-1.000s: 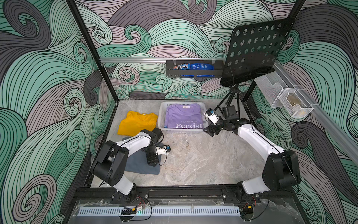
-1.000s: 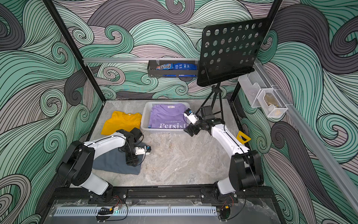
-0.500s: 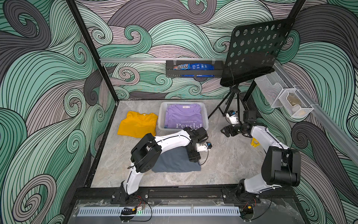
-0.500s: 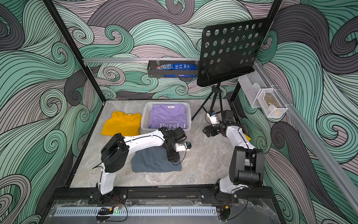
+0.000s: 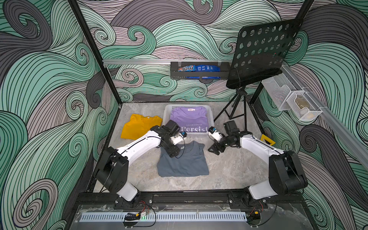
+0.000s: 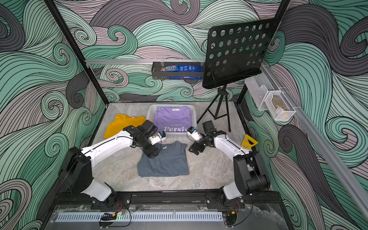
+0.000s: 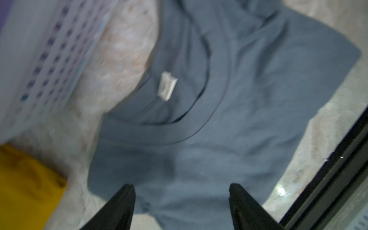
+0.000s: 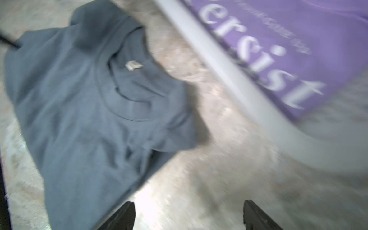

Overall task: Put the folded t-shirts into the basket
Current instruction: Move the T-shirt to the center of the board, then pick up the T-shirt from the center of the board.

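Observation:
The grey t-shirt's shoulder bunches near my right gripper; it should next take the shirt's side by that shoulder before both grippers lift.
A slate grey folded t-shirt (image 5: 183, 161) (image 6: 164, 161) lies flat on the table in front of the basket (image 5: 166, 114) (image 6: 150, 114). The lavender "Persist" t-shirt (image 5: 188, 119) (image 8: 298, 39) lies inside the basket. To the left of the basket a mustard t-shirt (image 5: 139, 125) (image 7: 23, 189) rests on the table. My left gripper (image 5: 173, 152) (image 7: 181, 186) hovers open over the grey shirt's left shoulder, nothing between its fingers. My right gripper (image 5: 214, 149) (image 8: 188, 203) stands open over bare table just right of the grey shirt (image 8: 79, 99), close to the basket's front corner (image 8: 229, 69).
A music stand on a tripod (image 5: 237, 111) stands right of the basket. A black rack with snack bags (image 5: 199, 72) hangs on the back wall and clear plastic bins (image 5: 292, 101) on the right wall. A yellow triangle (image 5: 267, 139) lies at the right edge.
The left arm dragged the grey shirt from the left front to the middle, before the basket, and its jaws widened. The right arm swung out right, then came back beside the shirt.

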